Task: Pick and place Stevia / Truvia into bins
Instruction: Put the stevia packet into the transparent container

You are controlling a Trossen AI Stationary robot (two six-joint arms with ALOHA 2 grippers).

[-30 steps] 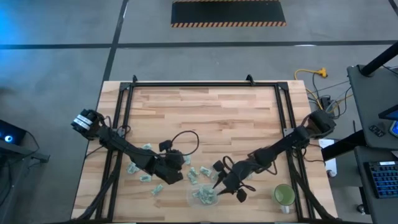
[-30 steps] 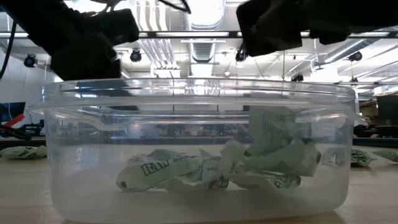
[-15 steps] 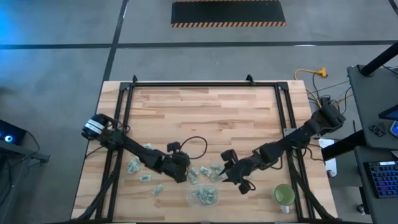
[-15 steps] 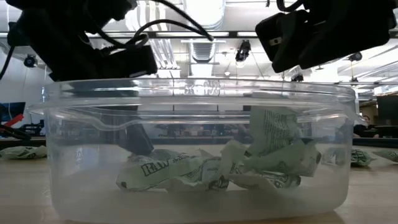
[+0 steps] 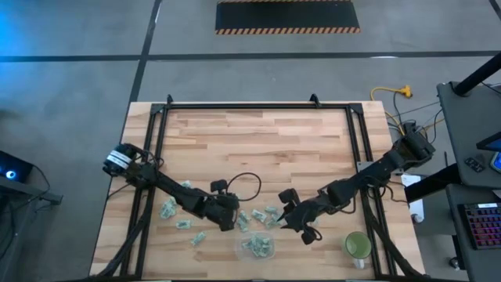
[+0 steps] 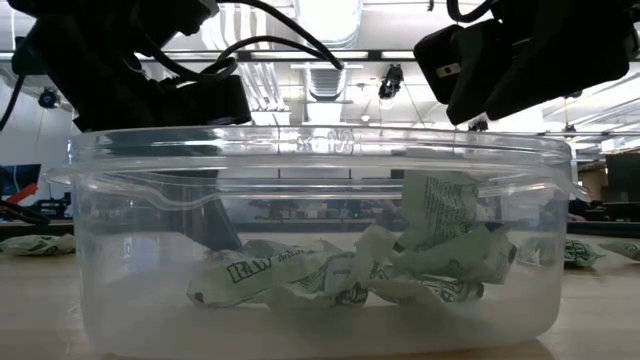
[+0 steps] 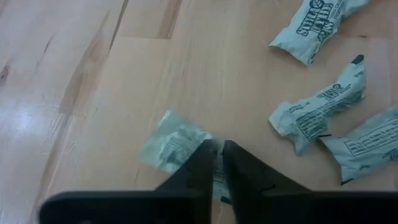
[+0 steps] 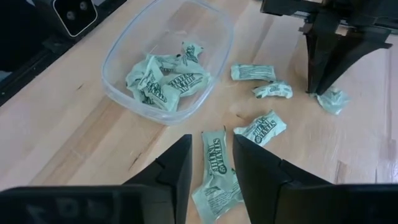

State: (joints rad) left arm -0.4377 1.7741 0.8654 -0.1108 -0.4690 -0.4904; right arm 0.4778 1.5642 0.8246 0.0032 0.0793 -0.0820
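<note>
Next, my left gripper lets go of the Stevia sachet in the clear bin (image 5: 246, 252), against the crumpled sachets' front.
Pale green Stevia sachets lie loose on the wooden table (image 5: 258, 149). Several more sit crumpled in the clear bin (image 8: 124, 93), which fills the low view (image 6: 320, 150). To the left of the bin, my left gripper (image 7: 217, 144) is down at the table, shut on one sachet (image 7: 177, 143). My right gripper (image 8: 211, 142) is open just beyond the bin's far right corner (image 5: 280, 222). Its fingers stand on either side of a sachet (image 8: 214, 174) that lies flat on the wood. I cannot tell whether they touch it. My left gripper pinches one end (image 7: 202, 144) of a crumpled sachet between its two fingertips. The fingers come slanting down from above, and the right wrist view shows them pointing at the table (image 8: 320, 68). The rest of the sachet lies on the wood.
More loose sachets lie between the two grippers (image 8: 252, 73) (image 8: 261, 127) and left of my left arm (image 5: 168, 209). A round green cup (image 5: 358, 245) stands near the table's front right corner. A black frame (image 5: 258, 106) edges the table.
My left gripper has sunk to the table and gone a little toward the right edge, onto the loose sachets. My right gripper has drawn back from above the bin toward the far edge. Both have been closing over the last half second.
</note>
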